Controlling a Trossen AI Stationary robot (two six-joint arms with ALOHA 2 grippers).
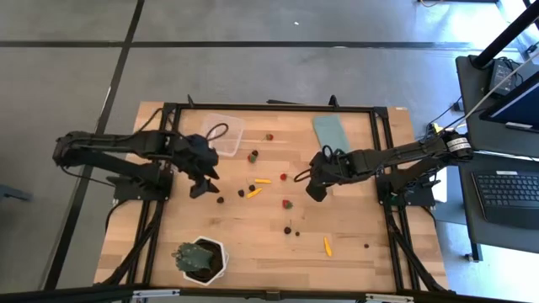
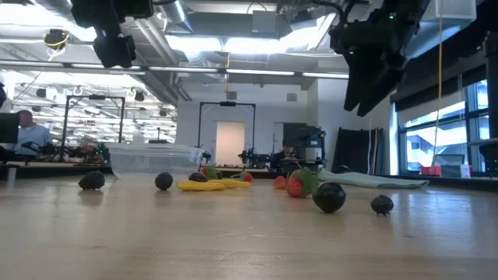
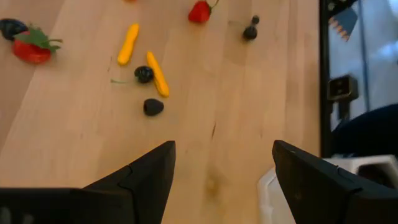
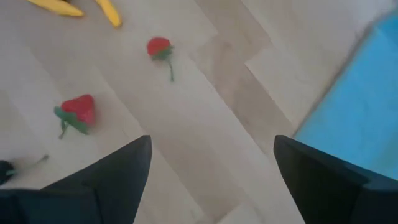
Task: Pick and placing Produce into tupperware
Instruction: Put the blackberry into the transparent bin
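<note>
My left gripper needs to grip the sides of the lone dark piece (image 1: 221, 200), nearest the white pot, apart from the yellow-orange pieces.
The produce lies scattered over the middle of the wooden table: red pieces (image 1: 284, 178) (image 1: 287, 203), yellow-orange pieces (image 1: 263, 180) (image 1: 327, 246) and small dark pieces (image 1: 221, 200) (image 1: 287, 229). The clear tupperware (image 1: 222, 130) stands at the far left, with nothing showing inside. My left gripper (image 1: 202, 185) hangs open above the table, just near of the tub. In its wrist view the left gripper (image 3: 224, 146) points at bare wood, short of a dark piece (image 3: 153, 106). My right gripper (image 1: 313, 192) hangs open right of the produce. In its wrist view the right gripper (image 4: 211, 140) is over bare wood, with a red piece (image 4: 78, 109) beside it.
A flat teal cloth (image 1: 330, 130) lies at the far right, close to my right gripper. A green plant in a white pot (image 1: 200, 259) stands at the near left. A dark metal frame (image 1: 269, 107) runs along the table's edges. The potted plant and some produce lie between the grippers and the near edge.
</note>
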